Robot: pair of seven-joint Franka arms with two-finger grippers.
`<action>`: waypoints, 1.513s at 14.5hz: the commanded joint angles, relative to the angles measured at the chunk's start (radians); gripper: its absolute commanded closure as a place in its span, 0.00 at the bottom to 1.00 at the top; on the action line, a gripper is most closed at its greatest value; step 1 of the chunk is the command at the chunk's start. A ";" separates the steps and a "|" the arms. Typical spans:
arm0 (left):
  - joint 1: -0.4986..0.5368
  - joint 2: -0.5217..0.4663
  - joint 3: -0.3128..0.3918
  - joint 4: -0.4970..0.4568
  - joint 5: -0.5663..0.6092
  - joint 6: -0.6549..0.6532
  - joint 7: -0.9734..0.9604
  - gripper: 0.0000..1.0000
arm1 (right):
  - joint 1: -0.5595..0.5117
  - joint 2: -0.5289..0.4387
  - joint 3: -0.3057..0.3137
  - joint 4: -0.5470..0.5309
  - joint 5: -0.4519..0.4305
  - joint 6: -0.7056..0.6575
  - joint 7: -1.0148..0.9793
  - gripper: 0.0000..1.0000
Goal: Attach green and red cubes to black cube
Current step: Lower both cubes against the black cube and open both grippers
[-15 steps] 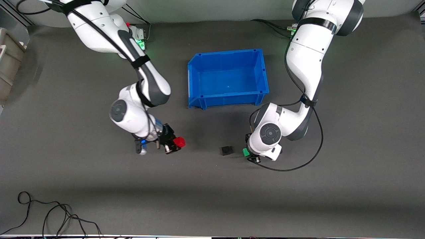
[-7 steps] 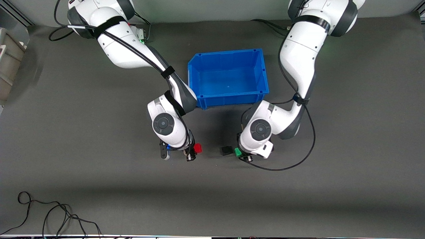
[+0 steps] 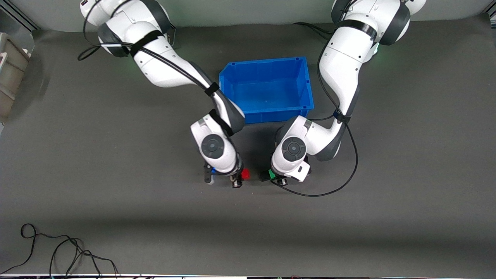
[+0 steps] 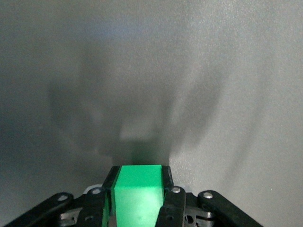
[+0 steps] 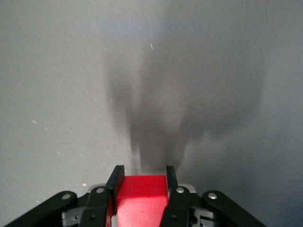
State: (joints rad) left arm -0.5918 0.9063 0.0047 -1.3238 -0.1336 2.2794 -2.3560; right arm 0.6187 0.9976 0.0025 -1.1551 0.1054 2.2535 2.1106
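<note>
My left gripper sets the green cube down next on the mat (image 3: 265,175) against the black cube, opposite the red cube.
The black cube (image 3: 264,176) sits on the dark mat, nearer the front camera than the blue bin. My left gripper (image 3: 276,177) is shut on the green cube (image 3: 272,174) and holds it right beside the black cube, on the side toward the left arm's end; they look to be touching. My right gripper (image 3: 239,177) is shut on the red cube (image 3: 245,174), a small gap from the black cube toward the right arm's end. The left wrist view shows the green cube (image 4: 138,194) between the fingers. The right wrist view shows the red cube (image 5: 141,196) likewise. The black cube shows in neither wrist view.
An empty blue bin (image 3: 267,116) stands on the mat farther from the front camera than the cubes. A loose black cable (image 3: 58,252) lies near the front edge at the right arm's end. A beige object (image 3: 7,73) sits at that end's edge.
Both grippers have closed in on the black cube from either end, the right carrying the red cube, the left the green. The green cube now sits against the black one.
</note>
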 commanded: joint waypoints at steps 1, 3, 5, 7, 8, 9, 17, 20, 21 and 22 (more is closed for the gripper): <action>-0.019 0.014 0.017 0.034 0.000 -0.009 -0.023 1.00 | 0.009 0.030 -0.012 0.072 -0.032 -0.032 0.046 1.00; -0.026 0.014 0.017 0.034 0.002 -0.012 -0.020 1.00 | 0.027 0.035 -0.013 0.068 -0.044 -0.032 0.048 1.00; -0.037 0.014 0.017 0.035 0.003 -0.012 -0.017 1.00 | 0.029 0.046 -0.015 0.071 -0.053 -0.028 0.063 1.00; -0.039 0.012 0.017 0.052 0.002 -0.018 -0.017 1.00 | 0.035 0.052 -0.018 0.068 -0.058 -0.020 0.066 1.00; -0.042 0.013 0.017 0.054 0.003 -0.023 -0.016 1.00 | 0.035 0.056 -0.019 0.069 -0.073 -0.015 0.068 1.00; -0.049 0.013 0.017 0.054 0.003 -0.029 -0.016 1.00 | 0.035 0.058 -0.019 0.069 -0.076 -0.015 0.068 1.00; -0.062 0.008 0.017 0.052 0.099 -0.020 0.009 0.49 | 0.035 0.064 -0.021 0.066 -0.076 0.006 0.068 1.00; -0.062 0.005 0.017 0.054 0.123 -0.021 0.003 0.09 | 0.033 0.065 -0.021 0.066 -0.076 0.014 0.066 1.00; -0.062 0.003 0.017 0.054 0.123 -0.023 0.004 0.00 | 0.026 0.065 -0.021 0.068 -0.073 0.014 0.063 1.00; -0.060 0.002 0.017 0.054 0.123 -0.024 0.004 0.00 | 0.023 0.065 -0.019 0.071 -0.073 0.015 0.063 0.84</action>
State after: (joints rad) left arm -0.6391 0.9067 0.0062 -1.2897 -0.0225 2.2720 -2.3520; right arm 0.6395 1.0380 -0.0094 -1.1318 0.0570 2.2648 2.1385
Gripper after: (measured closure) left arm 0.137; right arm 0.604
